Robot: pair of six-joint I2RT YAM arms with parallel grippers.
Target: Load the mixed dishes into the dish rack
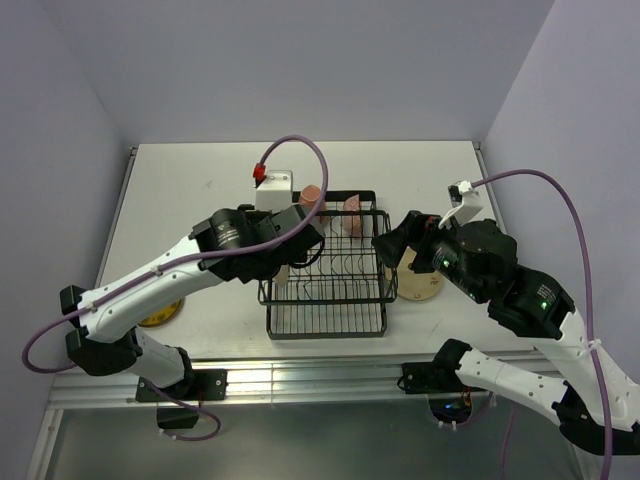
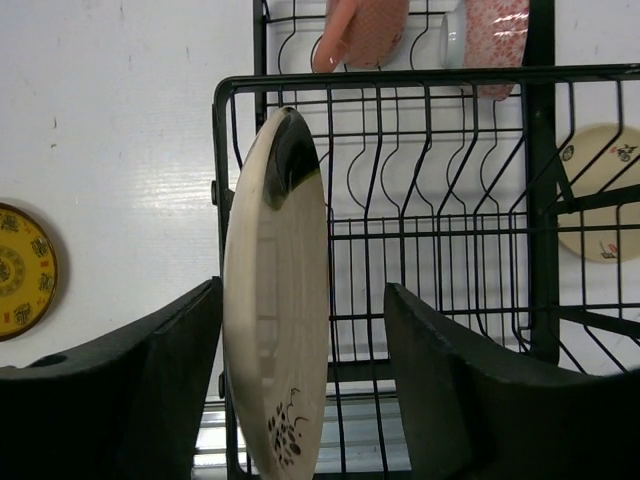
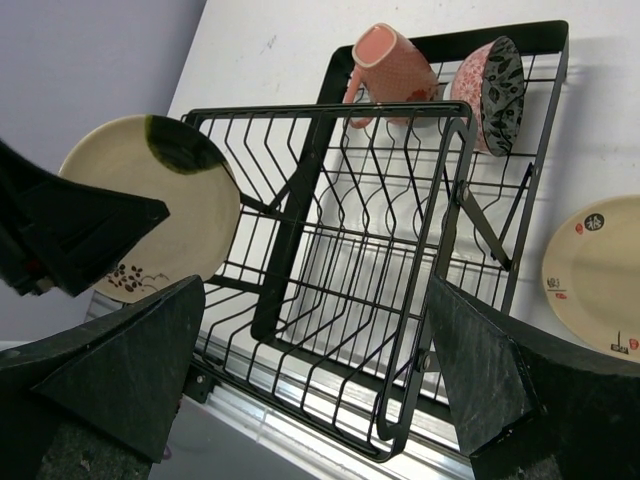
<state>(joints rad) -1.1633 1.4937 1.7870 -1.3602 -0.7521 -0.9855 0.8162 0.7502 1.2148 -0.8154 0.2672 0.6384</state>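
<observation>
The cream plate leans on the dish rack's side, so I should push the plate's top edge [image 2: 250, 300] with my left gripper and stand it upright in the rack.
A cream plate [image 2: 275, 300] with a dark green patch stands on edge at the left end of the black wire dish rack [image 2: 440, 75]. It sits between the fingers of my left gripper [image 2: 303, 290], which is open, with a clear gap on the plate's right side. The plate's lower edge is hidden. The pinkish mug [image 3: 395, 65] and the small speckled bowl [image 3: 492, 85] lie in the rack's far end. My right gripper [image 3: 318, 290] is open and empty above the rack's near right corner. The second cream plate [image 1: 420, 283] lies flat right of the rack [image 1: 325, 290]. The yellow patterned plate [image 1: 160, 312] lies left of it.
The rack's middle slots [image 3: 350, 230] hold nothing. The metal rail of the table's front edge [image 1: 320, 375] runs just below the rack. Purple walls close in the table on both sides. A white block with a red cap [image 1: 272, 183] is part of my left arm's wrist.
</observation>
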